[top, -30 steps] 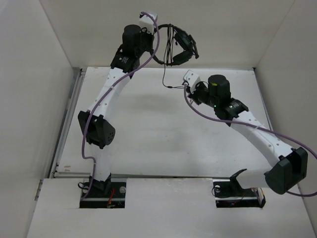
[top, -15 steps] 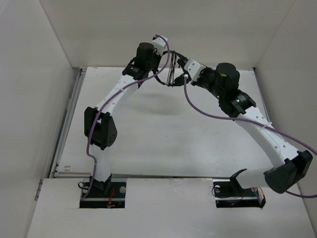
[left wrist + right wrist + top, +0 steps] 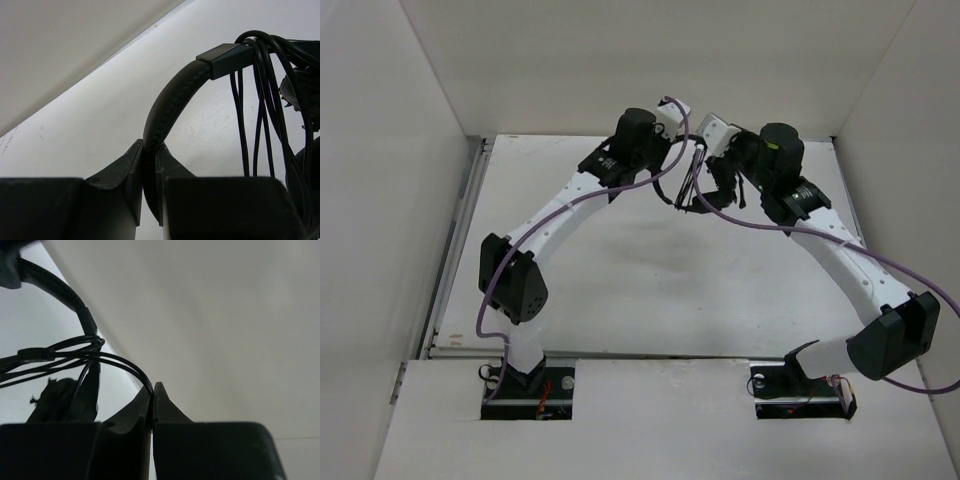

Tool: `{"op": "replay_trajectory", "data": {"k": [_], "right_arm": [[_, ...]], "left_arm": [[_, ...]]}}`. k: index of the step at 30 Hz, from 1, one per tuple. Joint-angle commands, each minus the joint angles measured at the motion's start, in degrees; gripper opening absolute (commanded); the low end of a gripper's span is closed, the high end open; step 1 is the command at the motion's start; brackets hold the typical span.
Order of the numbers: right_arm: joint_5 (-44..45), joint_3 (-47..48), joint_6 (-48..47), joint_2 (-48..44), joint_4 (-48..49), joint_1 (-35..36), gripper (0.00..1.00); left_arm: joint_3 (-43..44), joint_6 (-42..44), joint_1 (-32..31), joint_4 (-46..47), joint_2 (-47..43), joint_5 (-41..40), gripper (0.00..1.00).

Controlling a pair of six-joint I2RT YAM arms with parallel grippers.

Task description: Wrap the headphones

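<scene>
I will release the headphones, now hanging in the air between my grippers, from my left gripper so they lie flat on the bare white table (image 3: 659,209) between my arms, toward the far side of the table.
The headphones (image 3: 691,186) hang in the air above the far middle of the table, between my two grippers. My left gripper (image 3: 149,148) is shut on the padded black headband (image 3: 172,95), which arches up and to the right from its fingers. Several loops of thin black cable (image 3: 260,115) hang over the headband by its slider (image 3: 225,56), with an earcup (image 3: 306,90) at the right edge. My right gripper (image 3: 152,388) is shut on the cable (image 3: 127,367), which curves left to the loops (image 3: 75,346). The headband (image 3: 60,287) and an earcup (image 3: 57,397) show beyond.
White walls enclose the white table (image 3: 620,270) at the back and on both sides. Thick purple robot cables (image 3: 770,225) trail along both arms. The two arms meet close together over the table's far middle, wrist to wrist.
My left arm has carried the headphones right and down from the back wall. The right gripper has swung up a little and then round beside the headphones, taking the cable with it.
</scene>
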Motion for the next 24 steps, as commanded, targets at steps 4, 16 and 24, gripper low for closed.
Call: {"op": "replay_trajectory", "data": {"k": [4,16,24], "right_arm": [[-5.68,-1.23,6.41,1.04,4.54,-4.79,0.0],[-10.96,-1.4,12.84,1.31,2.16,-8.23,0.14],[-15.18,-2.28,17.32,0.43,-0.12,-10.25,0.37]], "left_arm": [[0.44,-3.92,-4.13,-0.11,-8.56,4.97,0.02],[0.62,-6.2,-3.34,-2.05,-9.45,7.43,0.02],[0.44,-9.1,-0.36,-3.63,-7.52,8.84,0.02]]}}
